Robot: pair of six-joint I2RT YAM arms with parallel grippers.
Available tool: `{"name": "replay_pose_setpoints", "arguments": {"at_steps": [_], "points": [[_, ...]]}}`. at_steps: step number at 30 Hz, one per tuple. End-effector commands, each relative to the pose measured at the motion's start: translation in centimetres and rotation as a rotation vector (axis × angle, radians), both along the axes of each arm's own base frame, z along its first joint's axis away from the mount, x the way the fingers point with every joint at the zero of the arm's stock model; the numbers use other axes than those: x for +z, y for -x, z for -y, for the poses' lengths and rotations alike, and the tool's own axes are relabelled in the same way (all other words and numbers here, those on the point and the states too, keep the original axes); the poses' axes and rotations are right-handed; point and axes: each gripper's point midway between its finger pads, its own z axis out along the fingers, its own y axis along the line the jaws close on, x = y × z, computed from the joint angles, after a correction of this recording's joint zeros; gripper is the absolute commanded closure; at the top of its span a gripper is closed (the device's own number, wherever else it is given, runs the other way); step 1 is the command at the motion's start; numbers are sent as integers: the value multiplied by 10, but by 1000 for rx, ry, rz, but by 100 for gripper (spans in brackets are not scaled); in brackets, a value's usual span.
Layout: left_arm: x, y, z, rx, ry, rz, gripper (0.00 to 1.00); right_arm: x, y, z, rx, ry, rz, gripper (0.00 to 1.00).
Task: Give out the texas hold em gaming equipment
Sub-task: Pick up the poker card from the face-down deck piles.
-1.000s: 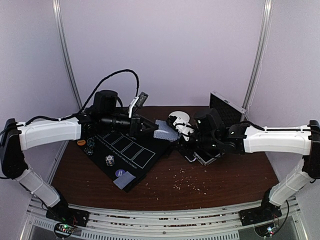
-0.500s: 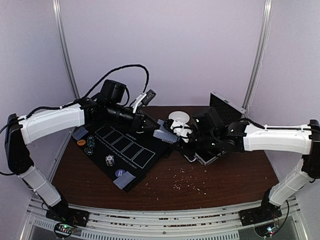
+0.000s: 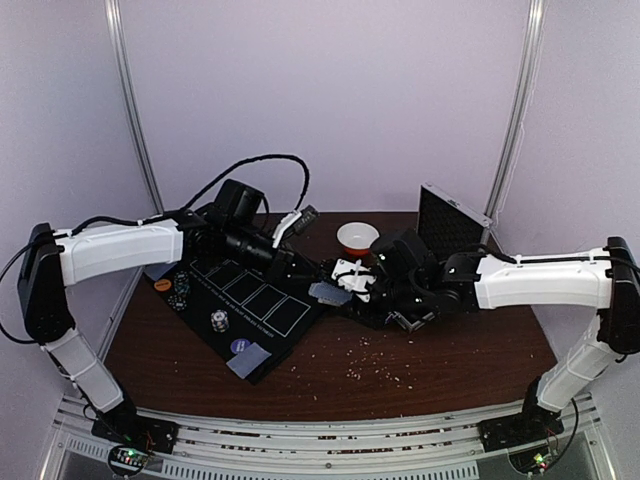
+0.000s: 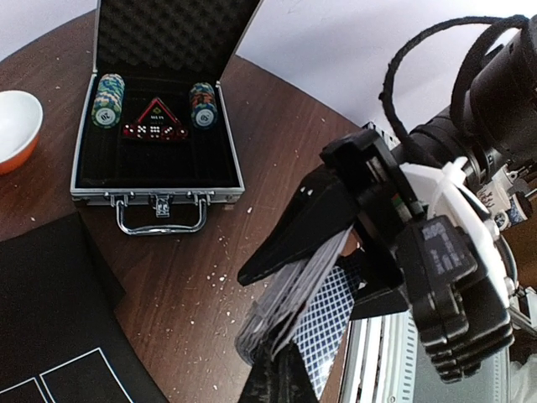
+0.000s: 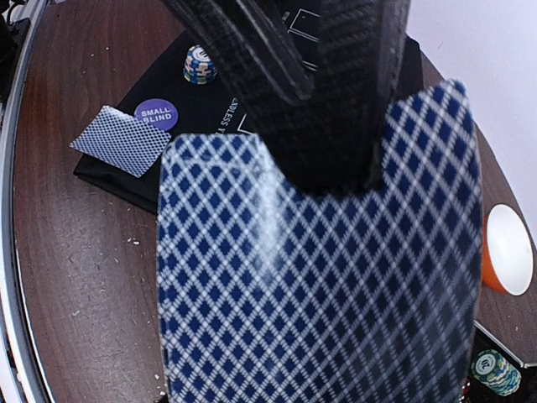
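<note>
The left gripper's closed fingers are at the splayed end of the deck, so it should open them, pinch the outer card's end [image 4: 317,357] and pull that card off.
My right gripper holds a deck of blue-diamond-backed playing cards [image 4: 285,290] edge-on above the bare wood right of the black mat [image 3: 250,300], and my left gripper only pinches at its end. My right gripper [image 3: 347,282] meets it from the right, its fingers closed around the deck [image 4: 331,332] itself. On the mat lie a small card pile [image 3: 251,358], a purple disc [image 3: 241,345], a chip stack [image 3: 217,320], further chips [image 3: 180,291] and an orange disc [image 3: 162,285].
The open silver case [image 4: 155,172] holds chip stacks [image 4: 107,96] and dice [image 4: 155,132]; my right arm covers its base in the top view, its lid [image 3: 452,215] upright. A white orange-rimmed bowl [image 3: 357,237] stands behind the grippers. Crumbs dot the wood.
My left arm has swung right and lower with the deck. My right gripper, already at the deck, has moved toward the front with it. The bowl, partly covered before, now shows in full.
</note>
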Motion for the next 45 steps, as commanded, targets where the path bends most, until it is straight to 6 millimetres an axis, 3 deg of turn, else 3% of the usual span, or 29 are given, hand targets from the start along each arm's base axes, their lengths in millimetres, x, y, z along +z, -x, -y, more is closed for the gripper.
{"name": "replay_pose_setpoints", "arguments": {"at_steps": [1, 7, 10, 16, 23, 36, 45], "points": [[-26, 14, 10, -51, -15, -70, 100, 3, -1, -10, -7, -59, 4, 60], [-30, 9, 16, -29, -22, -55, 99, 6, -2, -14, -4, -73, 13, 60], [-25, 0, 12, 22, -37, -8, 81, 6, -2, -13, -1, -75, 10, 60], [-21, -2, 10, 41, -39, 13, 66, 6, -1, -13, -3, -83, 6, 60], [-19, -23, -3, 149, -122, 114, 70, 13, 1, -11, -4, -103, 10, 60], [-1, -16, -8, 134, -89, 146, 73, 13, 1, -9, -9, -100, 13, 60], [12, -9, -6, 101, -47, 160, 96, 13, 1, -8, -11, -99, 16, 60]]}}
